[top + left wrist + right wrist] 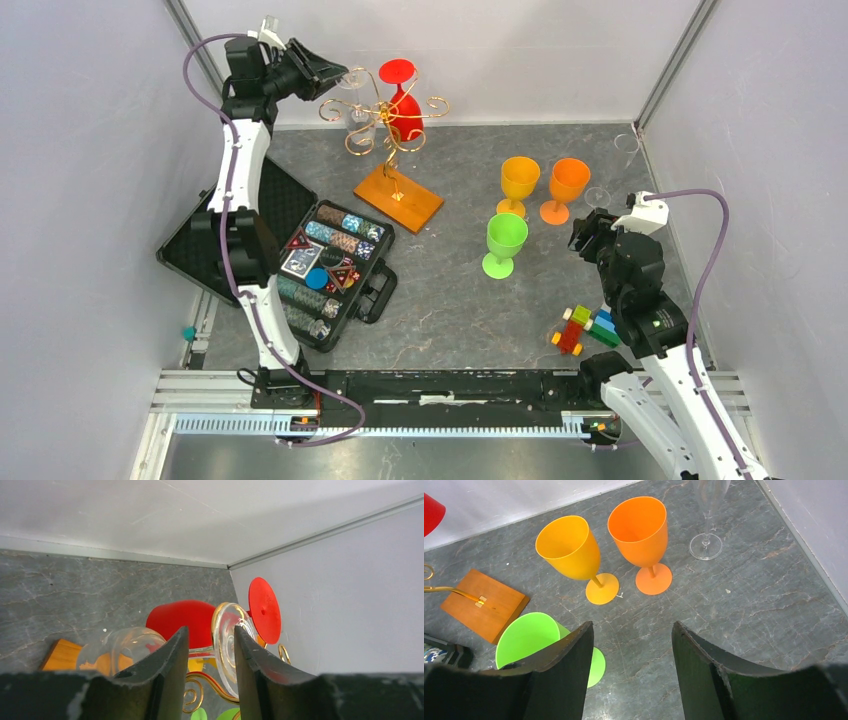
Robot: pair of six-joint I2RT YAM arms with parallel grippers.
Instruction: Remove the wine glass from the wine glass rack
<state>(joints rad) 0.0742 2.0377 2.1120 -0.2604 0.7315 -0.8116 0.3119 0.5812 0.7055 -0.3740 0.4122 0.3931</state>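
I need to close my left gripper's fingers, as the clear glass's foot slants loose between them, and pinch the foot's edge [221, 660] before I slide the stem off the rack.
The wine glass rack [385, 110], a gold wire tree on a wooden base [398, 197], stands at the back. A clear wine glass [358, 120] and a red one [403, 105] hang upside down from it. My left gripper [335, 75] is raised at the clear glass's foot. In the left wrist view its jaws [210, 632] stand partly open, with the clear stem crossing the gap just past the tips. The clear foot [227, 640] lies against the right finger and the bowl [122, 647] shows behind the left finger. My right gripper [631, 625] is open over bare table, holding nothing.
Yellow [518, 185], orange [567, 188] and green [505, 243] glasses stand right of the rack. A clear flute [708, 515] stands by the right wall. An open black case of poker chips [325, 265] lies at the left. Toy blocks [585, 328] lie near my right arm.
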